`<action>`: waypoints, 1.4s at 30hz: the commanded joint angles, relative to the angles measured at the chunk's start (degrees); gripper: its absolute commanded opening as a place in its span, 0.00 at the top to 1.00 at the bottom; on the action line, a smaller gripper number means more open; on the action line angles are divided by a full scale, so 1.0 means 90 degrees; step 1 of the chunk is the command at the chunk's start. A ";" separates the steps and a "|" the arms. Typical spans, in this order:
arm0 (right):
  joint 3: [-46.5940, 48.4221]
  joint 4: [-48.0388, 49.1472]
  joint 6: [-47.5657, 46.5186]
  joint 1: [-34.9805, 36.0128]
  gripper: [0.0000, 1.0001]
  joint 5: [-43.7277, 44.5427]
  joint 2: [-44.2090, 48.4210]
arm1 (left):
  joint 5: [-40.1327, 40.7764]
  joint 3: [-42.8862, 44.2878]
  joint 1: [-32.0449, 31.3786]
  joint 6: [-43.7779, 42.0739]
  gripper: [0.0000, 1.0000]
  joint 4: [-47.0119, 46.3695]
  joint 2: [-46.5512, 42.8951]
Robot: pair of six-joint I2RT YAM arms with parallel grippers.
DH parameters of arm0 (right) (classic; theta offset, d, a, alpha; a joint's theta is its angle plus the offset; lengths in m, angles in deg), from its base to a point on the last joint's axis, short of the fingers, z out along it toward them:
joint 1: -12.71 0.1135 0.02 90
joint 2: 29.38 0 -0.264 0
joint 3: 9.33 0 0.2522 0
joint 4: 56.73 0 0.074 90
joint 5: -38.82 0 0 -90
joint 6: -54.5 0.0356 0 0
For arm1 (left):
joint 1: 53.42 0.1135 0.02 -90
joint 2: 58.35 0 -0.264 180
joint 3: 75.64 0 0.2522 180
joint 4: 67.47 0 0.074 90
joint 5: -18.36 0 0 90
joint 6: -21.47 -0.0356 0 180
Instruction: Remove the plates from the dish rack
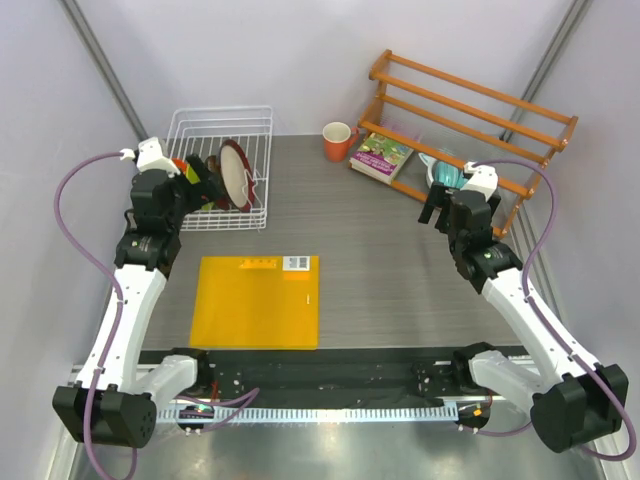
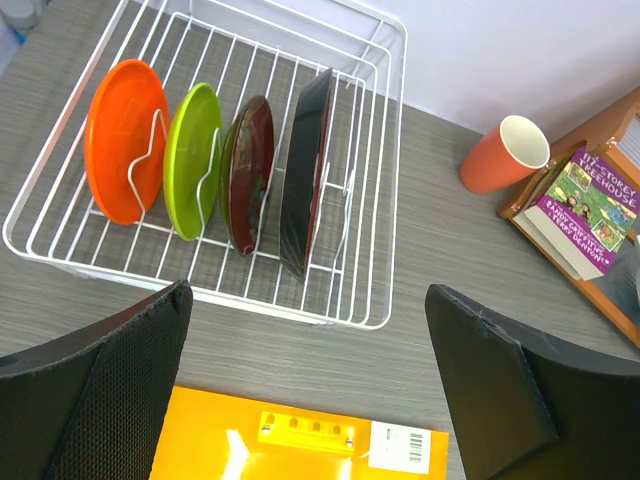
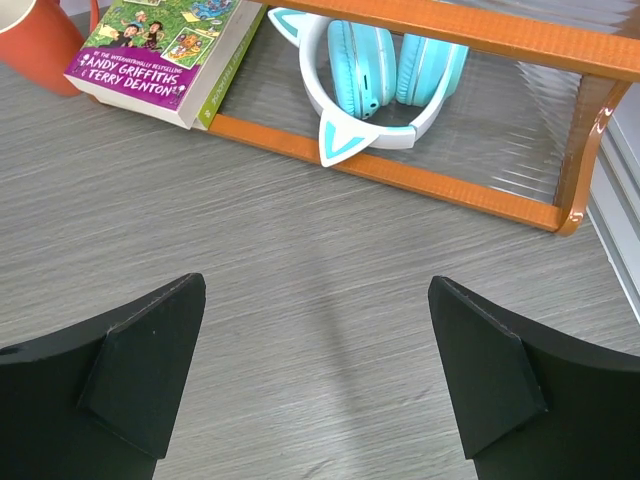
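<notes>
The large dark red plate's near edge (image 1: pixel 239 204) (image 2: pixel 296 250), beside the small dark red plate, should be gripped next by my left gripper.
The white wire dish rack (image 1: pixel 222 113) (image 2: pixel 397 150) stands at the table's back left. Several plates stand upright in it: an orange plate (image 2: pixel 125 140), a lime green plate (image 2: pixel 193 158), a small dark red plate (image 2: pixel 250 172) and a large dark red plate (image 1: pixel 236 173) (image 2: pixel 308 165). My left gripper (image 1: pixel 203 182) (image 2: pixel 308 300) hangs open over the rack's near edge, empty, its fingers apart from the plates. My right gripper (image 1: pixel 433 210) (image 3: pixel 318 285) is open and empty above bare table at the right, far from the rack.
A yellow mat (image 1: pixel 260 300) (image 2: pixel 300 440) lies in front of the rack. An orange cup (image 1: pixel 338 140) (image 2: pixel 503 152) and a book (image 1: pixel 380 157) (image 3: pixel 165 55) sit at the back. The orange wooden shelf (image 1: pixel 470 100) (image 3: pixel 450 185) holds teal headphones (image 3: pixel 365 80).
</notes>
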 commanded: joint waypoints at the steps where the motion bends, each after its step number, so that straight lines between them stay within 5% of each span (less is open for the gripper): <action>1: 0.0046 0.0055 0.0059 0.0038 0.00 -0.0038 0.0014 | 0.0136 0.0105 -0.0007 -0.0060 0.01 -0.0013 -0.0033; 6: -0.0003 0.0093 0.0059 0.0038 0.00 -0.0037 -0.0103 | 0.0128 0.0466 -0.0007 0.0125 0.01 0.0260 0.0386; 13: 0.0046 0.0103 0.0049 0.0038 0.00 -0.0047 -0.0318 | -0.1190 0.0769 0.0003 -0.0090 0.00 0.0085 0.0934; 23: -0.0032 0.0113 0.0059 0.0038 0.00 -0.0028 -0.0416 | -0.0830 0.1052 -0.0016 -0.0050 0.01 -0.0423 0.2056; 26: -0.0012 0.0113 0.0059 0.0038 0.00 -0.0038 -0.0542 | -0.0313 0.1179 -0.0036 -0.0197 0.09 -0.0491 0.2544; 27: -0.0012 0.0113 0.0059 0.0038 0.00 -0.0057 -0.0572 | -0.0244 0.1180 -0.0045 -0.0245 0.25 -0.0636 0.2739; 30: 0.0007 0.0103 0.0059 0.0038 0.00 -0.0106 -0.0679 | -0.0010 0.1316 -0.0114 -0.0314 0.16 -0.0715 0.3043; 42: 0.0085 0.0093 0.0010 0.0028 0.00 -0.0057 -0.0972 | 0.1513 0.1676 -0.0748 -0.1075 0.51 -0.1409 0.4088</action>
